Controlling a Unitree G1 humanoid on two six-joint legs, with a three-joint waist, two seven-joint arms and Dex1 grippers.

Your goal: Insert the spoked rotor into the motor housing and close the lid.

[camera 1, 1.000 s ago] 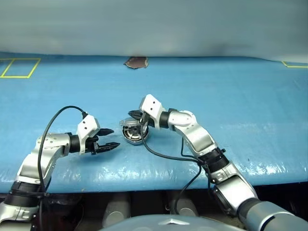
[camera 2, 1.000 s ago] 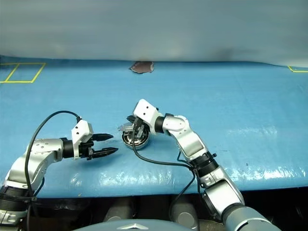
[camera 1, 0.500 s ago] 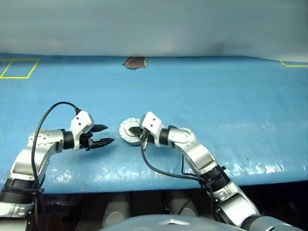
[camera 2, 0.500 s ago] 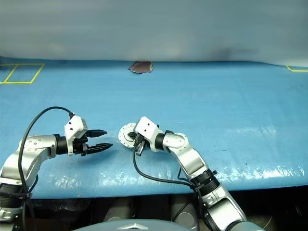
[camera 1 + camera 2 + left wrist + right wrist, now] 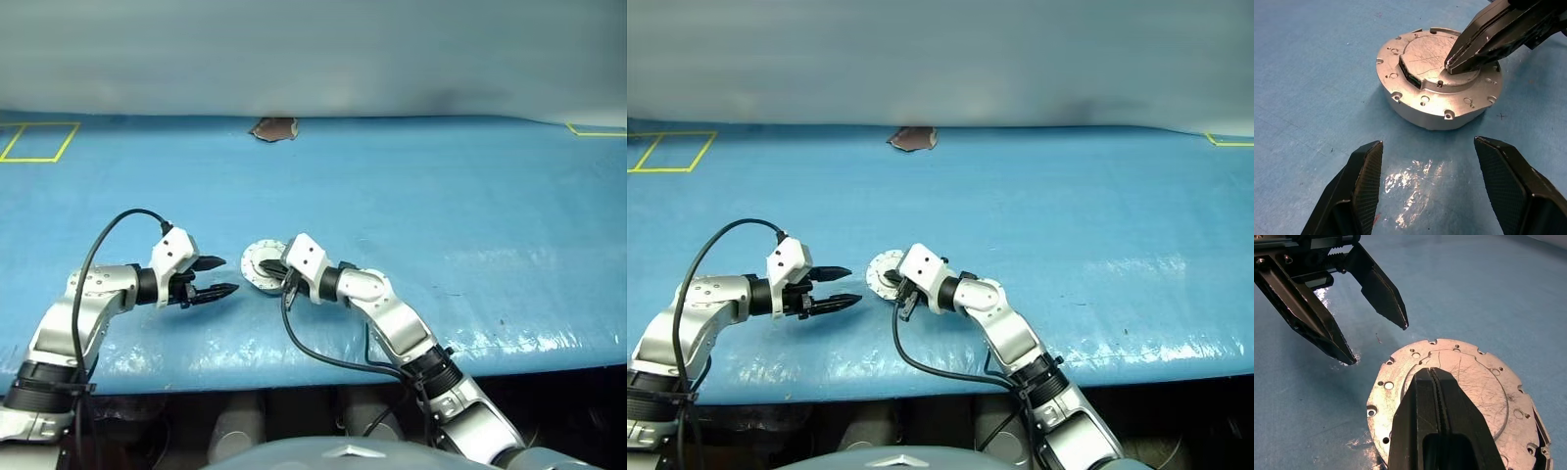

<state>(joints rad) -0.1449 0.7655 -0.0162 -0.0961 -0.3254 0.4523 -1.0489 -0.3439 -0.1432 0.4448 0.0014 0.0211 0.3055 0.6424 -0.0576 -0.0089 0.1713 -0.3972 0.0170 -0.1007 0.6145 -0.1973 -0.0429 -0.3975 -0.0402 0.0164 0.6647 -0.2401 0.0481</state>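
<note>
My right gripper's shut fingers only press on the middle of the lid. I will open that gripper and grip the lid's raised edge (image 5: 1506,407) from both sides.
The motor housing (image 5: 1426,113) is a round silver puck on the blue table, and in the left eye view the motor housing (image 5: 254,277) lies between my two grippers. Its lid (image 5: 1422,54) lies flat on top, plain scratched face up, so the inside is covered. The spoked rotor is hidden. My right gripper (image 5: 1432,376) is shut, its tips resting on the middle of the lid (image 5: 1484,387). My left gripper (image 5: 1427,143) stands open just left of the housing, apart from it, with nothing between its fingers.
A brown patch (image 5: 275,128) lies at the table's far edge. Yellow tape marks a square (image 5: 39,140) at the far left and a corner (image 5: 588,128) at the far right. Black cables loop from both wrists near the table's front edge (image 5: 294,367).
The lid stood partly raised a second ago and now lies flat on the housing. My right gripper came down with it and rests on top. The left gripper kept still.
</note>
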